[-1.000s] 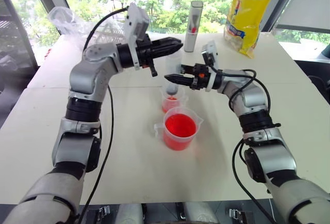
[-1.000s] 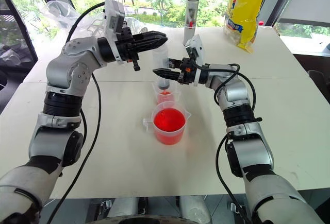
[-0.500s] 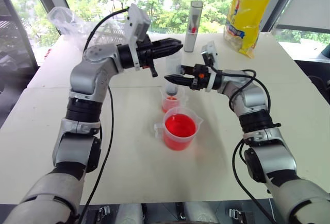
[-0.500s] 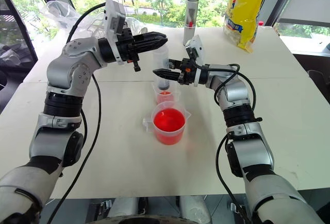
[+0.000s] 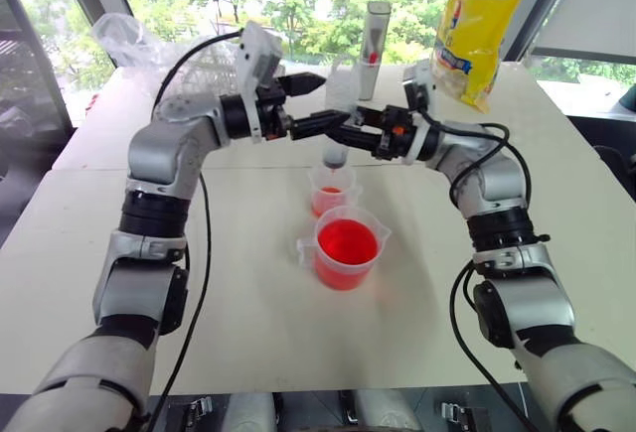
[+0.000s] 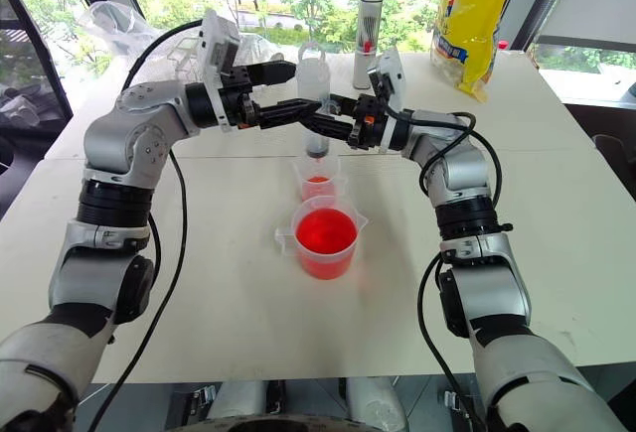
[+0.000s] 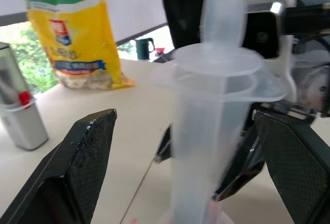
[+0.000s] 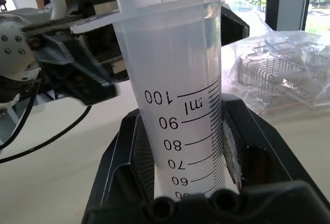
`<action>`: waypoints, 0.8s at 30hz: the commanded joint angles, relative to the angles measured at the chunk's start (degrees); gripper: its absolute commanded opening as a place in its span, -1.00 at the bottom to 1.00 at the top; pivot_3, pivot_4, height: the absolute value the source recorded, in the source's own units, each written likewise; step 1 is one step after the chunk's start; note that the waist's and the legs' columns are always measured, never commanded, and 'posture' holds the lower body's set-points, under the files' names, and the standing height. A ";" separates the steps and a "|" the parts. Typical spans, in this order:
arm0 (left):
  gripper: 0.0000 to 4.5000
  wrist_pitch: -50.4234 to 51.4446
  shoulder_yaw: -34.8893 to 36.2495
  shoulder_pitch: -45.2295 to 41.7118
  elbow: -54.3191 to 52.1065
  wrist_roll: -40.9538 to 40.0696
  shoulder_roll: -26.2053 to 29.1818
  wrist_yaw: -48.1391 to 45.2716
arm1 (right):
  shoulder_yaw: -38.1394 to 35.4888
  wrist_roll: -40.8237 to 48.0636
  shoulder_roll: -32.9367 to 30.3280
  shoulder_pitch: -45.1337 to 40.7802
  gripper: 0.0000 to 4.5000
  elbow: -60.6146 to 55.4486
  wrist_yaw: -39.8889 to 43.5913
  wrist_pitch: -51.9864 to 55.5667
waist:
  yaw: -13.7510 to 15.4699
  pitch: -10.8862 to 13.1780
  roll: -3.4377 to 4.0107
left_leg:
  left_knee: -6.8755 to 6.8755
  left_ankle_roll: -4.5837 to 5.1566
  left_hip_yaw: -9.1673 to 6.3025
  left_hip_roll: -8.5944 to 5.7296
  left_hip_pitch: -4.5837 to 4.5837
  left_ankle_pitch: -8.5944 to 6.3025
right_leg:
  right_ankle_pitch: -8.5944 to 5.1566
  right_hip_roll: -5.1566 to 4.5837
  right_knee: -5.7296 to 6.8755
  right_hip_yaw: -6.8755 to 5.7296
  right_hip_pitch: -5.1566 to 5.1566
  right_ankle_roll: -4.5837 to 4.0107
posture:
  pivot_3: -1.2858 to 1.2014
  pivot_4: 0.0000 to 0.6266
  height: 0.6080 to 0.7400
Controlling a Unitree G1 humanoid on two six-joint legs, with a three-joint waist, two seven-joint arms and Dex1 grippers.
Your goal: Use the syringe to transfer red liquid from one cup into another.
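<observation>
I need to set the clear syringe on the white table (image 5: 435, 233) by the handled measuring cup's spout with my right gripper.
The clear syringe (image 5: 340, 104) stands upright over the small plain cup (image 5: 331, 192), its nozzle just above the rim. My right gripper (image 5: 343, 137) is shut on the lower barrel, whose black marks (image 8: 180, 116) show; the barrel looks empty there. My left gripper (image 5: 326, 99) is open, its fingers (image 7: 77, 167) on either side of the syringe's flange without touching it. The small cup holds a little red liquid (image 6: 317, 182). The handled measuring cup (image 5: 347, 249), nearer me, is about half full of red liquid (image 5: 347, 243).
At the back of the white table (image 5: 248, 333) stand an upright grey tube (image 5: 376, 40) and a yellow bag (image 5: 482, 20). A crumpled clear plastic bag (image 5: 129, 40) lies at the back left. Black cables hang from both arms.
My left gripper has opened and drawn back a little to the left from the syringe's top. The right gripper has lifted the syringe, bringing its nozzle out of the small cup.
</observation>
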 commanded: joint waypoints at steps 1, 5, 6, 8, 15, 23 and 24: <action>0.99 -0.40 3.46 -1.91 -0.84 -0.90 2.15 1.27 | -1.34 1.35 0.36 -1.87 -0.37 -2.56 -0.12 -0.18 | 0.02 0.00 0.00 | 0.00 0.00 0.00 0.00 0.00 0.00 | 0.00 0.00 0.00 0.00 0.00 0.00 | 0.03 -0.52 1.00; 0.99 0.47 4.85 -0.16 -2.10 -1.52 5.12 1.34 | -1.07 1.53 0.63 -1.41 -0.37 -3.05 -0.33 0.22 | -0.16 0.00 0.00 | -0.01 0.00 0.00 0.01 0.00 0.00 | 0.00 -0.01 0.00 0.00 -0.01 0.00 | 0.03 -0.52 1.00; 0.99 0.95 4.87 0.67 -2.68 -1.78 5.68 1.30 | -0.93 1.48 0.69 -1.14 -0.37 -3.27 -0.31 0.33 | -0.16 0.00 0.00 | -0.02 0.00 0.00 0.01 0.00 0.00 | 0.00 -0.01 0.00 0.00 -0.01 0.00 | 0.03 -0.52 1.00; 0.99 1.44 4.27 2.52 -3.96 -1.80 6.43 0.98 | -0.72 1.32 0.79 -0.62 -0.37 -3.56 -0.21 0.39 | -0.05 0.00 0.00 | -0.04 0.00 -0.01 0.02 0.02 0.00 | 0.00 -0.02 0.00 0.00 -0.01 0.00 | 0.03 -0.52 1.00; 0.99 3.27 4.63 9.36 -10.39 -2.78 8.65 0.90 | -0.87 0.04 -0.35 -1.84 -0.37 -3.99 -2.43 2.94 | 0.06 -0.01 0.01 | -0.03 -0.01 0.00 0.03 -0.01 0.00 | 0.00 -0.07 -0.01 0.00 0.00 0.00 | 0.03 -0.52 1.00; 0.99 3.96 4.97 13.33 -14.44 -3.84 9.21 2.11 | -1.32 0.42 -6.69 -8.18 -0.37 -10.73 -11.75 27.76 | -0.05 0.00 0.02 | -0.04 -0.01 0.00 0.06 -0.02 0.00 | 0.00 -0.11 -0.01 0.06 -0.04 -0.01 | 0.03 -0.52 1.00; 0.99 4.05 5.06 13.70 -14.80 -4.03 8.98 2.46 | -1.44 0.66 -7.77 -9.32 -0.37 -11.70 -13.01 31.79 | -0.04 0.00 0.02 | -0.05 0.00 0.01 0.07 -0.02 0.00 | 0.00 -0.10 0.00 0.08 -0.07 -0.01 | 0.03 -0.52 1.00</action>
